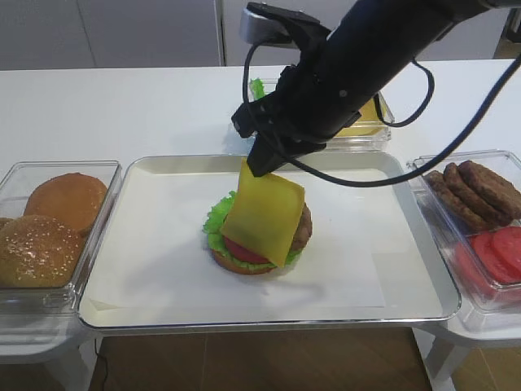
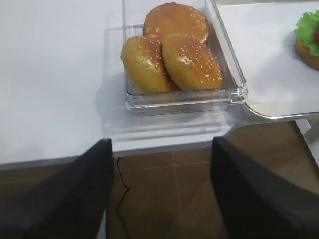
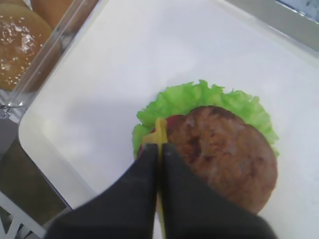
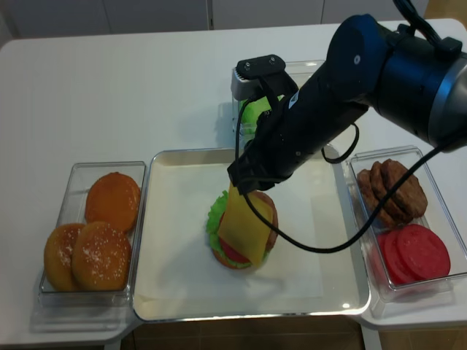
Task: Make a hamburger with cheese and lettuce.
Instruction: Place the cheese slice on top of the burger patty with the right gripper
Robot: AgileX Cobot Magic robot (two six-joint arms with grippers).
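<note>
Next, I release the cheese with my right gripper on top of the brown patty [image 4: 251, 223] [image 3: 214, 158], over the green lettuce and tomato slice.
The hamburger [image 1: 299, 230] sits mid-tray: tan bottom bun, frilly green lettuce [image 1: 215, 218], red tomato slice, brown patty [image 3: 224, 154] on top. My right gripper [image 1: 262, 163] is shut on the top edge of the cheese [image 1: 264, 213], a square yellow slice that hangs down tilted over the stack's front left. In the right wrist view the cheese [image 3: 160, 130] shows edge-on between the shut fingers [image 3: 177, 184], above the lettuce [image 3: 199, 97]. My left gripper [image 2: 162, 149] is open and empty, just out past the table's front edge beside the bun bin.
Metal tray [image 1: 146, 244] with white paper liner. Clear bin of sesame buns [image 1: 49, 228] at left. Bin of brown patties [image 1: 476, 189] and tomato slices [image 1: 498, 248] at right. Bins with more cheese [image 1: 366, 122] and lettuce behind the tray, partly hidden by the right arm.
</note>
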